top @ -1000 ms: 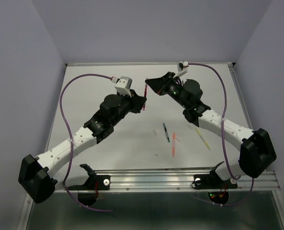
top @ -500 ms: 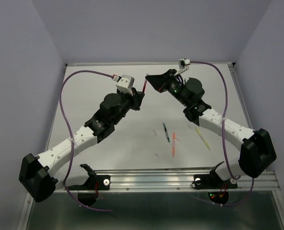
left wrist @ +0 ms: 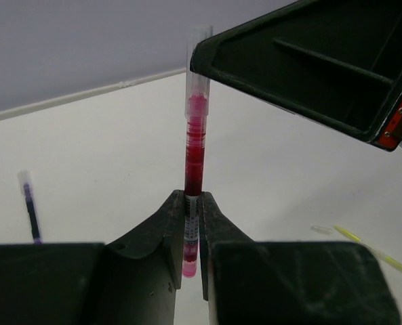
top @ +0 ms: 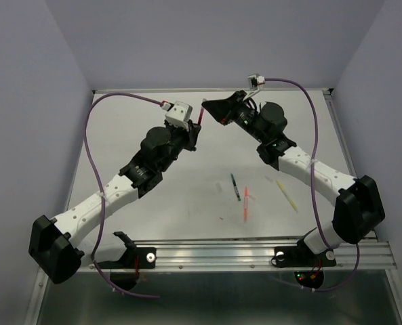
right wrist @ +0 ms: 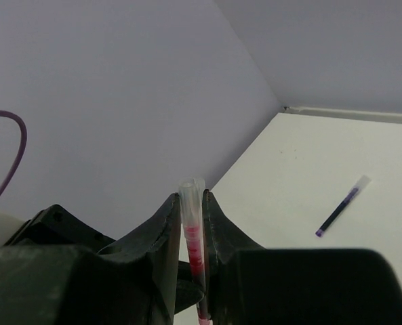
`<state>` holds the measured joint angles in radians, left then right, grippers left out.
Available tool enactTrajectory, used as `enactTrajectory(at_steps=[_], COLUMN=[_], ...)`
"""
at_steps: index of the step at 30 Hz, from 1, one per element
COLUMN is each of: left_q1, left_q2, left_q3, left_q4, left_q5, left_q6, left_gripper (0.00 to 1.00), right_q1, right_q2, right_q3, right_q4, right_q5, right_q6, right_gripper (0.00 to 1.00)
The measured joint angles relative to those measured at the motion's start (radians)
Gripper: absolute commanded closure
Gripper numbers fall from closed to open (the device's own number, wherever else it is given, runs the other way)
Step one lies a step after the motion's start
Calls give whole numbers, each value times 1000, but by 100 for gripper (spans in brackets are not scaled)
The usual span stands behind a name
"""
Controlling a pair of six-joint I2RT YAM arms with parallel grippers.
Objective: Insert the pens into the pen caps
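Observation:
Next, I release the red pen from my left gripper on the white table (top: 172, 131) (left wrist: 56, 213), next to the capped dark blue pen.
A dark red pen (left wrist: 194, 156) stands upright between my left gripper's (left wrist: 192, 203) jaws, which are shut on its lower end. Its upper end sits inside a see-through pen cap (left wrist: 198, 61). My right gripper (right wrist: 191, 200) is shut on that cap (right wrist: 192, 193), with the red pen (right wrist: 198, 254) running down below it. In the top view both grippers meet above the back of the table, left (top: 194, 130) and right (top: 207, 108), with the red pen (top: 199, 116) between them.
A green pen (top: 235, 186), an orange pen (top: 245, 205) and a pale yellow pen (top: 287, 195) lie on the white table, right of centre. A dark blue pen (right wrist: 339, 211) with a pale cap on it lies apart. A loose cap (left wrist: 319, 229) lies by the yellow pen (left wrist: 373, 250).
Both grippers have risen and shifted toward the back left together, carrying the red pen and cap along. The pens on the table have not moved.

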<state>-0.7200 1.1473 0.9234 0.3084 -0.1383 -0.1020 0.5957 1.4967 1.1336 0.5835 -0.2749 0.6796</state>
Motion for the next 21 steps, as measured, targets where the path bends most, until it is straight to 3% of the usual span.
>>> enactTrajectory(at_steps=[21], left_q1=[28], left_q2=[29], left_q3=[87], left_q4=[-75], left_q5=[-12], left_q6=[79], left_gripper=[100], right_q1=[0], right_q2=[42], right_q3=[85], right_q4=[-29], right_q5=[-39], right_q6=[-68], right_gripper=[99])
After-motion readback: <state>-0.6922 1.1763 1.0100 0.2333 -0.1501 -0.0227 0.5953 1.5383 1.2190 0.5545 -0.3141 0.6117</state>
